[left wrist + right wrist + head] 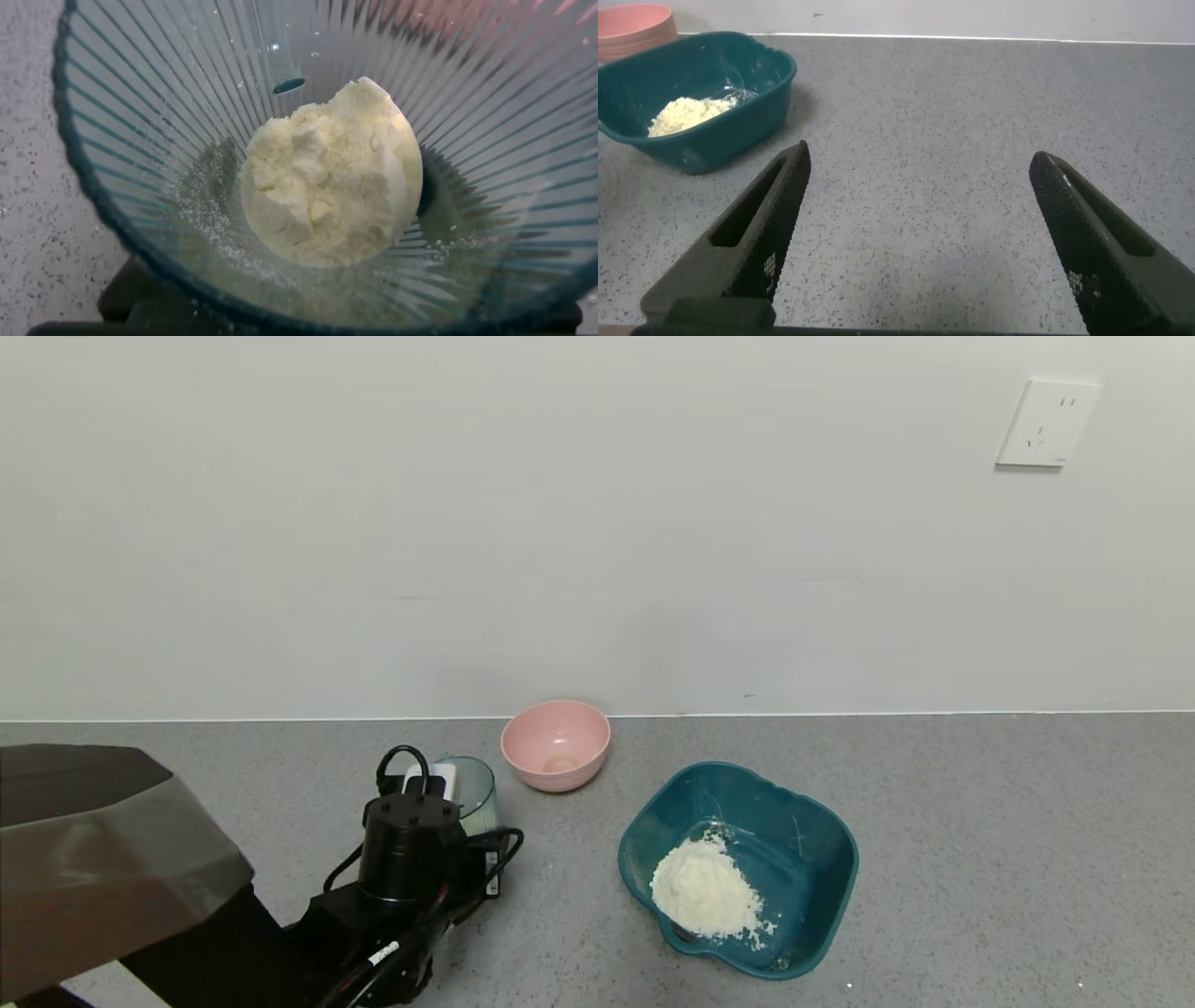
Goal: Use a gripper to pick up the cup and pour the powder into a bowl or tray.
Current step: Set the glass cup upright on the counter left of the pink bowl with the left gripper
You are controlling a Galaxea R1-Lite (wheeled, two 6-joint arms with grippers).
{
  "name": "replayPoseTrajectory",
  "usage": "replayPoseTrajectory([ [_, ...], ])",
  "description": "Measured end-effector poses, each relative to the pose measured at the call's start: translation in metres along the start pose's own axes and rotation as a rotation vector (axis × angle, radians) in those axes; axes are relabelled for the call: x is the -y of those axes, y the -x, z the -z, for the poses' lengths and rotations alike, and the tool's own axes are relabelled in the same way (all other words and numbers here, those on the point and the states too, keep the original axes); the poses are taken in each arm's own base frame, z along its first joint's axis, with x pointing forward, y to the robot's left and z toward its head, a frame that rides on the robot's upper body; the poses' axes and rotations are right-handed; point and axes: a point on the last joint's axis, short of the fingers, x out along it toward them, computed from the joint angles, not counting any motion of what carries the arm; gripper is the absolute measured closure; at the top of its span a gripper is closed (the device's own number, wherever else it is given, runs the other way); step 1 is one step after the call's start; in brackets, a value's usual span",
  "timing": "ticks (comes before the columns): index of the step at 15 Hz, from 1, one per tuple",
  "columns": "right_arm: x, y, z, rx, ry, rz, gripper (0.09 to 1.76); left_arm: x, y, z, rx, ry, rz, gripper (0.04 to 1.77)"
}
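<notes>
My left gripper should set the cup free on the grey counter (479,856) beside the pink bowl, a little nearer to me.
The cup (473,791), a ribbed translucent tumbler, is held upright just above the grey counter left of the pink bowl. My left gripper (437,803) is holding it between its fingers, and its tip is hidden behind the black wrist (411,840). In the left wrist view the cup (140,112) fills the picture, with a clumpy mound of cream powder (327,177) on its bottom. The teal basin (822,859) sits to the right and holds a heap of white powder (705,891). My right gripper (920,154) is open and empty over bare counter, with the basin (747,103) farther off.
A round pink bowl (556,745) stands near the wall between the cup and the basin and also shows in the right wrist view (631,23). The white wall runs along the counter's back edge. A wall socket (1046,422) is high at the right.
</notes>
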Motion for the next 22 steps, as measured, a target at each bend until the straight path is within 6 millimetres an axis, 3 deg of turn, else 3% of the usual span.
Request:
replayPoseTrajectory([
  [8,0.0,0.0,0.0,0.0,0.0,0.0,0.14,0.0,-0.006,0.017,-0.057,-0.031,-0.01,0.56],
  [17,0.0,0.0,0.0,0.0,0.0,0.0,0.14,0.001,-0.009,0.022,-0.072,-0.04,-0.012,0.56],
  [22,0.0,0.0,0.0,0.0,0.0,0.0,0.14,0.002,-0.009,0.022,-0.073,-0.037,-0.01,0.34],
])
